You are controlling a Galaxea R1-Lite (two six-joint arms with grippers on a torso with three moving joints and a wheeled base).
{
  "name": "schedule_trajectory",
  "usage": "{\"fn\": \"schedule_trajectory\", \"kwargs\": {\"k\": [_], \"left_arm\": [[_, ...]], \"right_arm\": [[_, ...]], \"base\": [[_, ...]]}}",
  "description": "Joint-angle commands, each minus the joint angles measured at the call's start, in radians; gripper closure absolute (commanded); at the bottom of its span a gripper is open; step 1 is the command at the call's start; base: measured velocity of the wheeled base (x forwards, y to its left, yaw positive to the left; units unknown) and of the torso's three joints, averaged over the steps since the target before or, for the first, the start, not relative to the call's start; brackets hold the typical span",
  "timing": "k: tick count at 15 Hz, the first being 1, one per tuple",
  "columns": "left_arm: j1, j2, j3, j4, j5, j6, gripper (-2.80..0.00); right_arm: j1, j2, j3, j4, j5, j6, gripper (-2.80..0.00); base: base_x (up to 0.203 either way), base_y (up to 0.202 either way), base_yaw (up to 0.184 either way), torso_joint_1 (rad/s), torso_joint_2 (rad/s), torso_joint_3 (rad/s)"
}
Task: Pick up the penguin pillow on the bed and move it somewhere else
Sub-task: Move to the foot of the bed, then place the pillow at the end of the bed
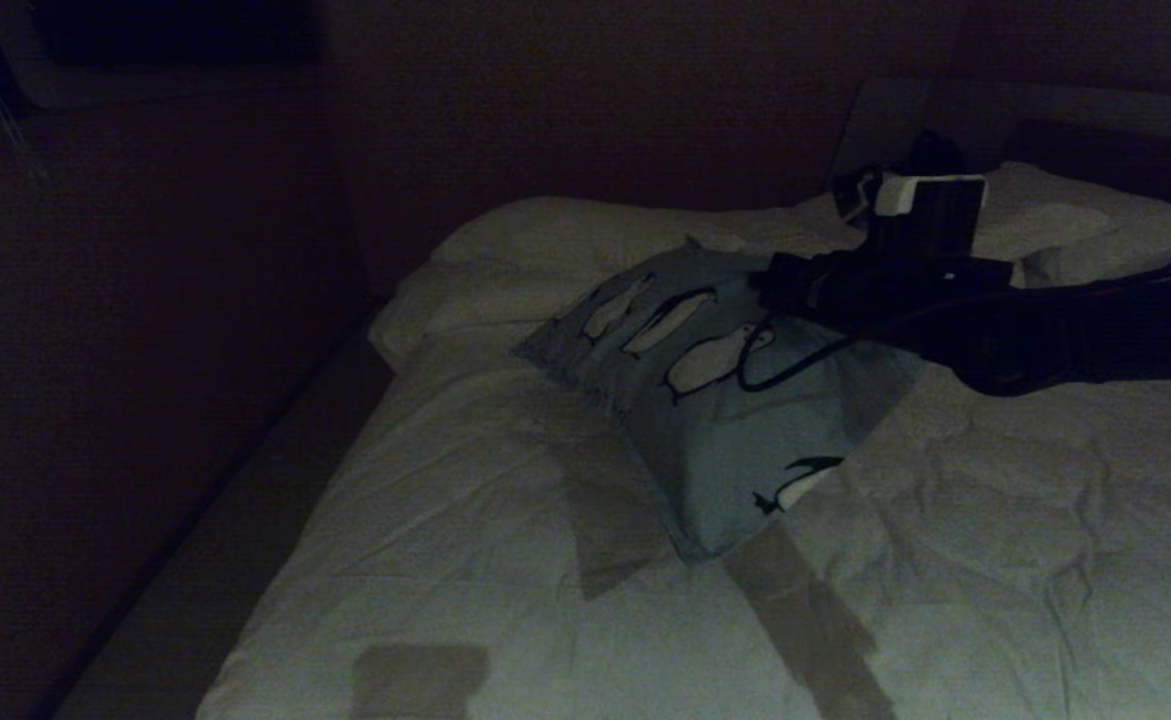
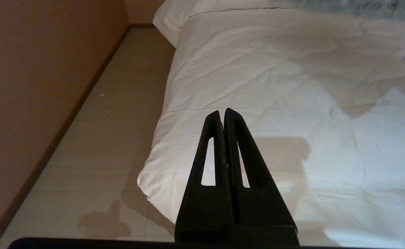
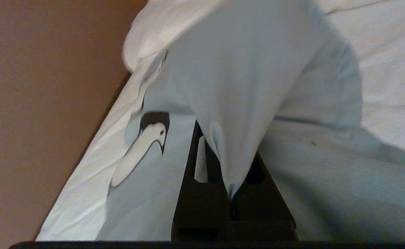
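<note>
The robot's right gripper will set the penguin pillow down on the white duvet's open near half (image 1: 650, 504), clear of the white pillows.
The penguin pillow (image 1: 715, 400), pale blue-grey with black-and-white penguins, lies slantwise on the bed's white duvet (image 1: 505, 560). My right arm reaches in from the right, and its gripper (image 1: 775, 285) sits at the pillow's far edge. In the right wrist view the right gripper (image 3: 224, 138) is shut on a pinched fold of the pillow's fabric (image 3: 244, 86), which drapes over the fingers and hides their tips. A printed penguin (image 3: 140, 145) shows beside it. My left gripper (image 2: 223, 112) is shut and empty, parked over the bed's near left edge. The pillow's edge (image 2: 378, 7) shows far off.
A strip of floor (image 1: 245, 520) runs between the dark wall (image 1: 145, 300) and the bed's left side. Plain white pillows (image 1: 565, 230) lie at the head of the bed, below the dark headboard (image 1: 1095, 110). The duvet's near half is open and wrinkled.
</note>
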Motion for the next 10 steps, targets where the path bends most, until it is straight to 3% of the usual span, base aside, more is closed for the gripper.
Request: {"fn": "schedule_trajectory", "kwargs": {"k": [1, 7, 10], "left_arm": [[0.000, 0.000, 0.000, 0.001, 0.001, 0.000, 0.00], [0.000, 0.000, 0.000, -0.001, 0.001, 0.000, 0.00], [0.000, 0.000, 0.000, 0.001, 0.001, 0.000, 0.00]], "right_arm": [[0.050, 0.032, 0.009, -0.054, -0.021, 0.001, 0.00], [0.125, 0.190, 0.000, -0.188, -0.027, -0.066, 0.00], [0.129, 0.264, -0.020, -0.192, -0.033, -0.111, 0.00]], "base": [[0.000, 0.000, 0.000, 0.000, 0.00, 0.000], [0.000, 0.000, 0.000, 0.000, 0.00, 0.000], [0.000, 0.000, 0.000, 0.000, 0.00, 0.000]]}}
